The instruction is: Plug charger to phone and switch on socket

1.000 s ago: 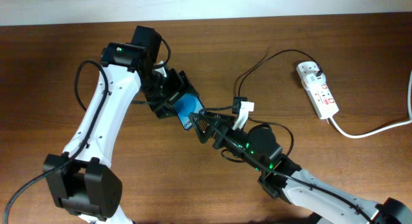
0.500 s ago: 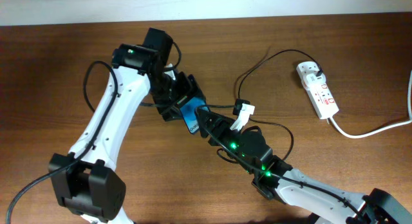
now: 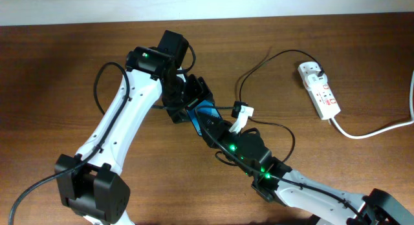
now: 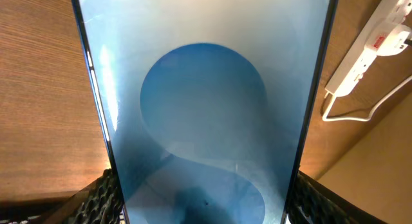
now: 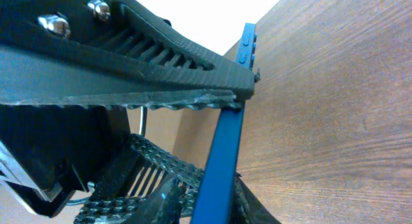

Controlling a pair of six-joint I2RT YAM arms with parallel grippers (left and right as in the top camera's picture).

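Observation:
The phone's long edges are clamped in my left gripper, so my right gripper should hold the phone while my left gripper opens and pinches the phone's flat sides (image 4: 203,89).
The phone (image 4: 206,102) fills the left wrist view, blue screen with a round pattern, held off the table. My left gripper (image 4: 206,208) is shut on it, one ribbed finger on each long edge. From above, only a blue sliver of the phone (image 3: 208,113) shows between my left gripper (image 3: 194,103) and right gripper (image 3: 211,125). The right wrist view shows the phone (image 5: 225,147) edge-on, with my right gripper (image 5: 212,205) shut on its two faces. The charger (image 3: 259,62), a thin black cable, loops across the table to the socket (image 3: 320,90), which lies flat at the right.
A small white tag (image 3: 243,115) hangs on the cable beside the right arm. The socket's thick white cord (image 3: 375,129) runs off the right edge. In the left wrist view the socket (image 4: 376,47) shows at the upper right.
The left arm has carried the phone rightwards and slightly towards the front. The right gripper has moved up to it and closed from wide open onto the phone.

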